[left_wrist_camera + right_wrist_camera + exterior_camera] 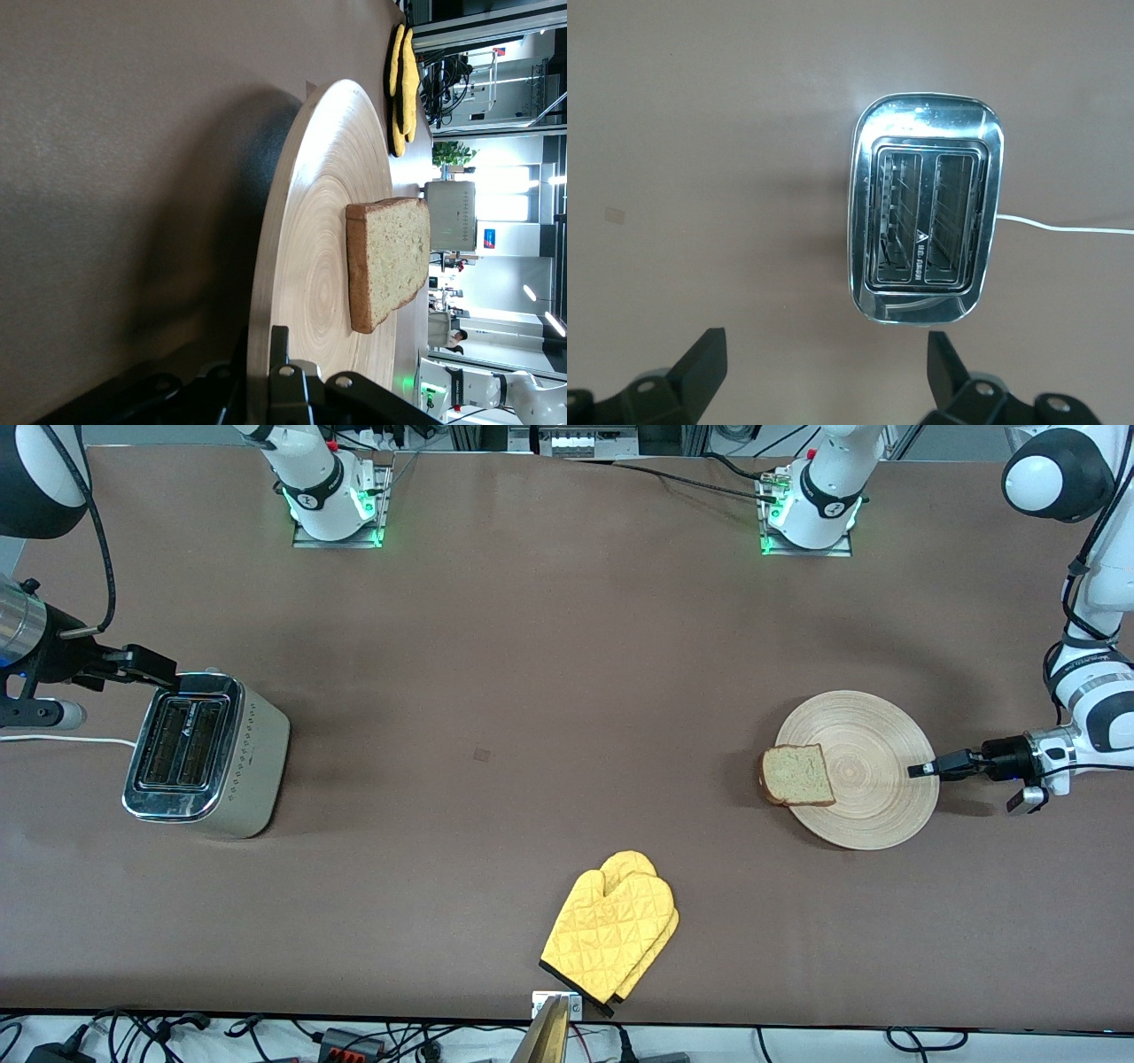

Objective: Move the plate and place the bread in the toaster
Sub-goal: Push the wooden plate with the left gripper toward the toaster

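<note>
The robot's left gripper will let go of the plate on the bare table (542, 760) just past the fingertips of the yellow oven mitt, toward the toaster.
The pale wooden plate (877, 735) lies toward the left arm's end of the table. The bread (797, 775) rests on the plate's edge that faces mid-table. My left gripper (921, 770) is shut on the plate's rim, across from the bread. In the left wrist view, one finger lies on top of the plate (310, 257) and the other under it, with the bread (390, 261) farther along. The toaster (204, 753) stands at the right arm's end, both slots empty. My right gripper (159, 669) hovers open by the toaster's top. The right wrist view has the toaster (926, 221) ahead of the open right gripper (826, 363), which holds nothing.
A yellow oven mitt (616, 930) lies near the table's front edge at mid-table and also shows in the left wrist view as the mitt (400, 84). The toaster's white cord (62, 740) runs off toward the right arm's end.
</note>
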You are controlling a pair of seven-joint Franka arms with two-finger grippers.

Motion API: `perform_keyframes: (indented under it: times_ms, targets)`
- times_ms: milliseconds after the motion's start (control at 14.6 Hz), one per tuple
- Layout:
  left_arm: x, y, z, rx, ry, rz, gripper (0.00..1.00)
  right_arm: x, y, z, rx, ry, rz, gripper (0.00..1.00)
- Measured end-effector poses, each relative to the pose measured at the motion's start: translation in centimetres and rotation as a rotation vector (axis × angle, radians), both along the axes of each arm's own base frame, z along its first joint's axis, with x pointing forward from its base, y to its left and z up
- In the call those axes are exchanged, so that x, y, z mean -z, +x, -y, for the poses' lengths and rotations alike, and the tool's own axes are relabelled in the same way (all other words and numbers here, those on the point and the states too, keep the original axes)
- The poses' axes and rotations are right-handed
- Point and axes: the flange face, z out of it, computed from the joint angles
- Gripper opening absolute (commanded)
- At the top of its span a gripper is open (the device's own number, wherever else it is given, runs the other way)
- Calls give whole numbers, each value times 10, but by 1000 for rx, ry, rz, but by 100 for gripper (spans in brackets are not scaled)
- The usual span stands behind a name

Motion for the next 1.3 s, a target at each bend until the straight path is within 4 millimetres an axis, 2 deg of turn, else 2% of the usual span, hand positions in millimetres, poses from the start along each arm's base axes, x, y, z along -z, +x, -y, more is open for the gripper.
perform_keyframes:
  times_ms: [275, 481, 687, 893, 1099, 1304]
  targets:
    - [-5, 7, 28, 73, -59, -8, 1, 1, -1, 0, 1, 0, -8, 100]
    - [-9, 30, 75, 150, -51, 5, 1, 2, -4, 1, 2, -1, -32, 100]
    - [-23, 55, 151, 258, -96, 40, 1, 3, -5, 1, 3, -1, -45, 100]
    - [-29, 68, 231, 352, -151, 62, 1, 3, -6, 1, 3, -1, -45, 100]
    - [-20, 75, 297, 366, -117, 77, 1, 2, -6, 0, 2, -1, -44, 100]
    - [-1, 64, 366, 265, -152, 61, 1, 2, -6, 0, 1, -1, -44, 100]
